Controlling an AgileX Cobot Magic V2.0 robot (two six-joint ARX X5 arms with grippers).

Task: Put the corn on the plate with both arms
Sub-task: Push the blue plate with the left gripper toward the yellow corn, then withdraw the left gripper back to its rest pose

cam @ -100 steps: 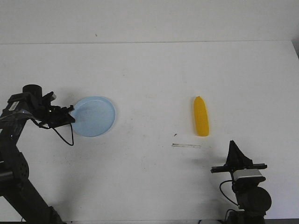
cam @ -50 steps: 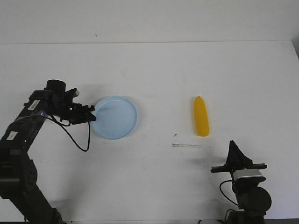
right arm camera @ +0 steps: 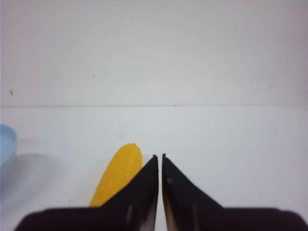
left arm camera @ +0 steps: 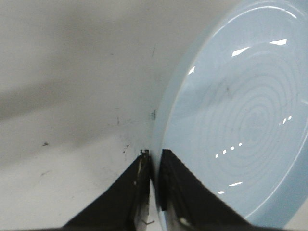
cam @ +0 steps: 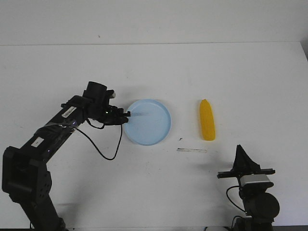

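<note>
I should use my left gripper to set the pale blue plate down on the table (cam: 151, 126), in between the black cable and the corn.
The pale blue plate (cam: 150, 124) lies left of the table's middle. My left gripper (cam: 126, 115) is shut on its left rim, one finger inside the rim and one outside. In the left wrist view the plate (left arm camera: 240, 120) fills one side and the gripper (left arm camera: 153, 154) pinches its edge. The yellow corn (cam: 208, 120) lies on the table just right of the plate, pointed end away from me. My right gripper (cam: 238, 148) is shut and empty, nearer the front edge than the corn. The right wrist view shows that gripper (right arm camera: 159, 156) beside the corn (right arm camera: 118, 175), with a sliver of the plate (right arm camera: 6, 144).
A short dark strip (cam: 191, 150) lies on the white table between the corn and the front edge. A black cable (cam: 108, 153) loops down from the left arm onto the table. The table's far edge (cam: 154, 44) meets a white wall.
My left arm has carried the plate to the right, from the table's left side to just beside the corn. The right arm and the corn have not moved.
</note>
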